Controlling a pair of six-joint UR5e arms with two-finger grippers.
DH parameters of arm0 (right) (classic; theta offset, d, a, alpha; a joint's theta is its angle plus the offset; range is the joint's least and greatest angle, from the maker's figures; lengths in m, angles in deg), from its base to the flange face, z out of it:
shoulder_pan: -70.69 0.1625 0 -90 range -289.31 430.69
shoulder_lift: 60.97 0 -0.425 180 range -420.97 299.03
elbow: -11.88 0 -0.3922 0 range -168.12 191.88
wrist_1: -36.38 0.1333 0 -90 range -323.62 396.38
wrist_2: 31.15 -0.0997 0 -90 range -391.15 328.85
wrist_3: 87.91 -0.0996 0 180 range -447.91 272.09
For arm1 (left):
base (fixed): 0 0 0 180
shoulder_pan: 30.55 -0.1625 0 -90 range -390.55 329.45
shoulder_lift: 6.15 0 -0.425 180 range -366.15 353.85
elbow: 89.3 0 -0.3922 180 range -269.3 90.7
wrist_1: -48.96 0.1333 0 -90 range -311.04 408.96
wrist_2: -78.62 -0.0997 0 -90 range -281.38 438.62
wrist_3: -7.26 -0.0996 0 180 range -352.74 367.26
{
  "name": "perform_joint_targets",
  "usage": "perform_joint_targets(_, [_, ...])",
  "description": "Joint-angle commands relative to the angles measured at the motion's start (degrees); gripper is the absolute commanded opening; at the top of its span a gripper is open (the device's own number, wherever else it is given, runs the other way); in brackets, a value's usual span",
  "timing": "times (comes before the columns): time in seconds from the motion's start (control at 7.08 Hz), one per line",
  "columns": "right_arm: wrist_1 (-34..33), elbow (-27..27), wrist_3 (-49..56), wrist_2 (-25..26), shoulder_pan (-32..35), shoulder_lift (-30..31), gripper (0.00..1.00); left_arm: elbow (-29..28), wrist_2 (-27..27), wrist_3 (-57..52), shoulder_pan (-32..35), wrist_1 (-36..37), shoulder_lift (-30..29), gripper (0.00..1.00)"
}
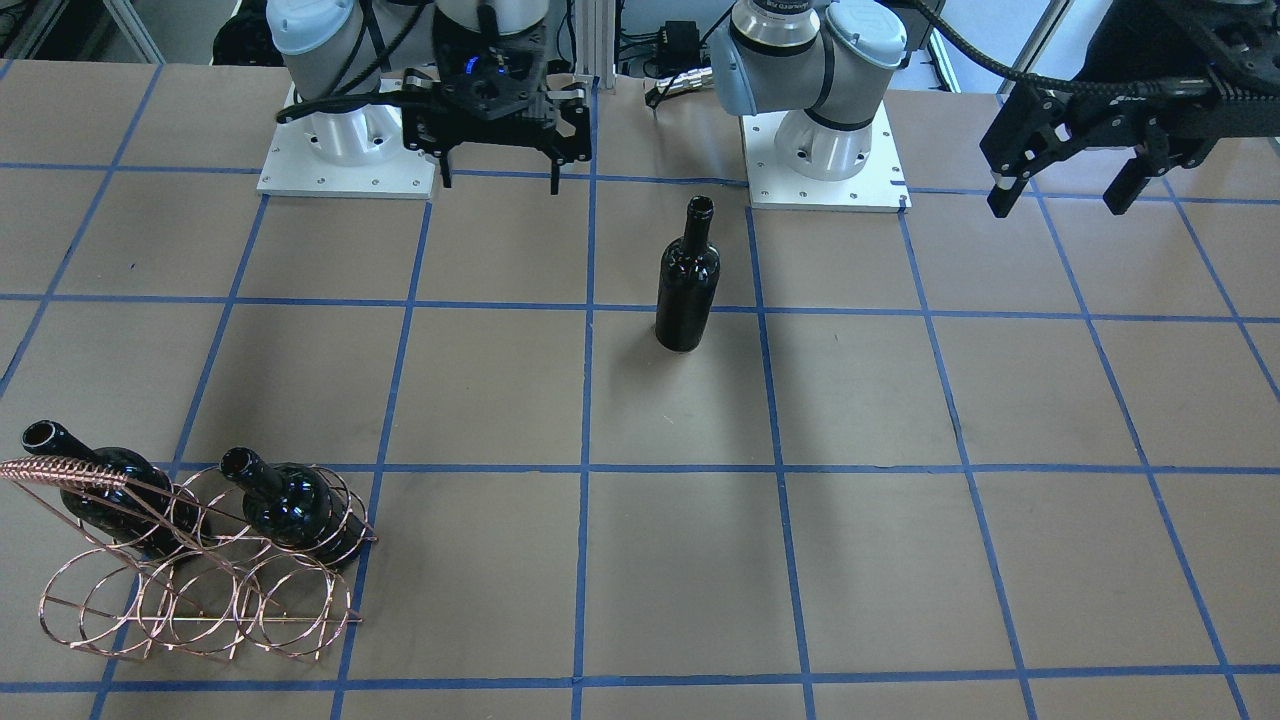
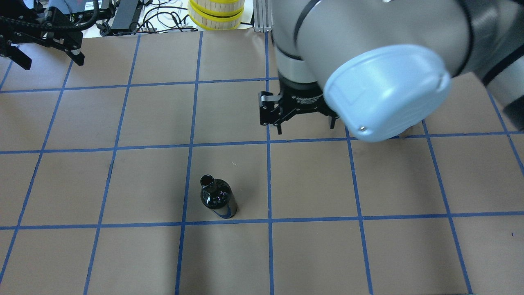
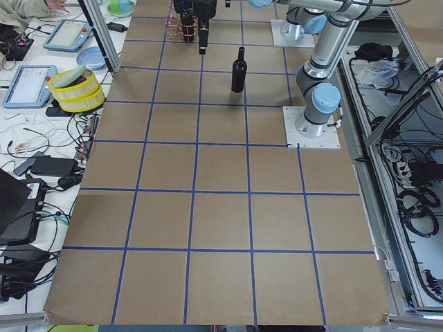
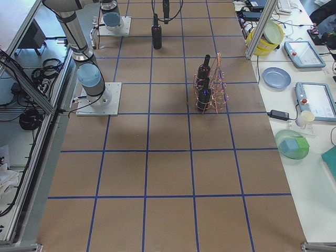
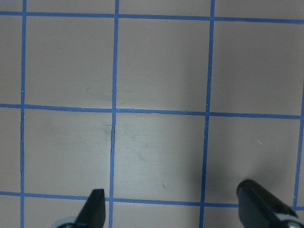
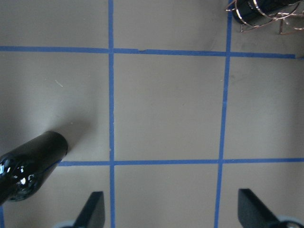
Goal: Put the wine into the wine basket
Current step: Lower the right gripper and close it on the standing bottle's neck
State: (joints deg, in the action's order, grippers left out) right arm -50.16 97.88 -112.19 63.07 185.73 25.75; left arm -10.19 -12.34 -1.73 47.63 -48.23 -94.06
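The robot's right gripper will close on the neck (image 1: pixel 696 227) (image 6: pixel 4 189) of the wine bottle that stands upright between the two arm bases.
A glossy near-black wine bottle (image 1: pixel 687 280) stands upright on the table between the two arm bases; it also shows in the overhead view (image 2: pixel 218 198) and at the left edge of the right wrist view (image 6: pixel 28 166). The copper wire wine basket (image 1: pixel 190 590) sits near the table's far edge from the robot, across from the right arm's base, with two identical bottles (image 1: pixel 290 505) lying in its rings. My right gripper (image 1: pixel 500 180) hangs open and empty above the table, apart from the standing bottle. My left gripper (image 1: pixel 1060 200) is open and empty, high at the far left.
The brown paper table (image 1: pixel 900 400) carries a grid of blue tape. Both arm bases (image 1: pixel 825 150) stand on white plates at the robot's edge. A yellow-rimmed stack (image 2: pixel 216 14), cables and devices lie beyond the far edge. The basket corner shows in the right wrist view (image 6: pixel 266 12).
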Motion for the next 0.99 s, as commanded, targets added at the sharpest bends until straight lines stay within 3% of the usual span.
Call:
perform_joint_targets(0.0, [-8.84, 0.04, -7.44, -4.53, 5.61, -2.96, 1.0, 1.39, -0.18, -0.24, -0.12, -0.19, 0.8, 1.0])
perform_joint_targets(0.14, [-12.13, 0.04, -6.06, -5.87, 6.41, -3.22, 1.0, 1.92, -0.44, -0.24, -0.21, -0.28, 1.15, 1.0])
perform_joint_targets(0.56, [-12.96, -0.66, -17.51, -6.5, 10.52, -5.85, 1.0, 2.45, -0.35, -0.33, -0.21, -0.46, 1.6, 1.0])
perform_joint_targets(0.85, [-13.05, -0.75, -18.17, -6.24, 14.14, -9.88, 1.0, 2.98, -0.44, -0.33, -0.13, -1.16, 2.04, 1.0])
